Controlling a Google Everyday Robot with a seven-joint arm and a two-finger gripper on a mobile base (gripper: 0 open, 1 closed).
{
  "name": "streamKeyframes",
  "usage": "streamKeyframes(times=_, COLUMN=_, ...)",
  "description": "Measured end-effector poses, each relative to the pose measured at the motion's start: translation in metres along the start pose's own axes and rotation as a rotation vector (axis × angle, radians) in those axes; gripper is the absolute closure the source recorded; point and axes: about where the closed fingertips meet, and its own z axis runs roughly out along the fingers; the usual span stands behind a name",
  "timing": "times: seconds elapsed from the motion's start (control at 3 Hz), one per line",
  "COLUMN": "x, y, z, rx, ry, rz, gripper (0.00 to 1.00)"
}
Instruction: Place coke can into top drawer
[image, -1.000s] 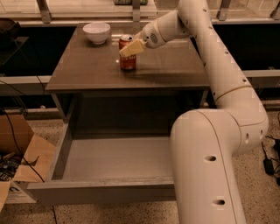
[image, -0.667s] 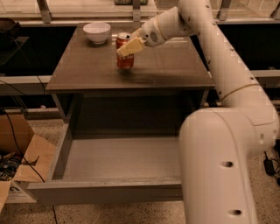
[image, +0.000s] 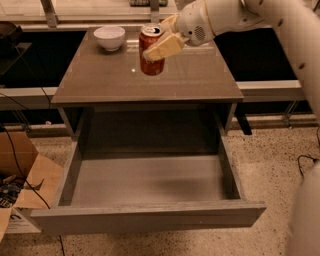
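Note:
Next, my gripper lets go of the coke can upright around the middle of the open top drawer's grey bottom (image: 153, 181).
The coke can (image: 151, 64), red with a silver top, hangs upright in the air above the cabinet's grey top (image: 190, 80), a little left of its middle. My gripper (image: 159, 44) comes in from the upper right and is shut on the can, its tan fingers (image: 163, 47) wrapped across the can's upper half. The top drawer (image: 145, 212) is pulled wide open below the cabinet top, toward the front. Its pale grey floor (image: 147, 186) holds nothing.
A white bowl (image: 109, 37) stands at the cabinet top's back left. A cardboard box (image: 20, 187) lies on the floor left of the drawer. My white arm (image: 280, 30) spans the upper right, and another part of it, blurred, shows at the lower right edge.
The can was standing on the cabinet top with my gripper around it; it is now lifted clear of the surface. The arm sits further right.

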Motion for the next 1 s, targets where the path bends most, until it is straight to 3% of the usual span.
streamKeyframes(times=0.33, x=-0.005, y=0.071, z=-0.040, rx=-0.043, ry=0.015, rz=-0.077, gripper=1.00)
streamKeyframes(times=0.67, x=0.025, y=0.130, z=-0.049, rx=-0.085, ry=0.087, rz=-0.071, gripper=1.00)
streamKeyframes(times=1.0, x=0.081, y=0.171, z=-0.018, rx=-0.150, ry=0.153, rz=0.003, gripper=1.00)
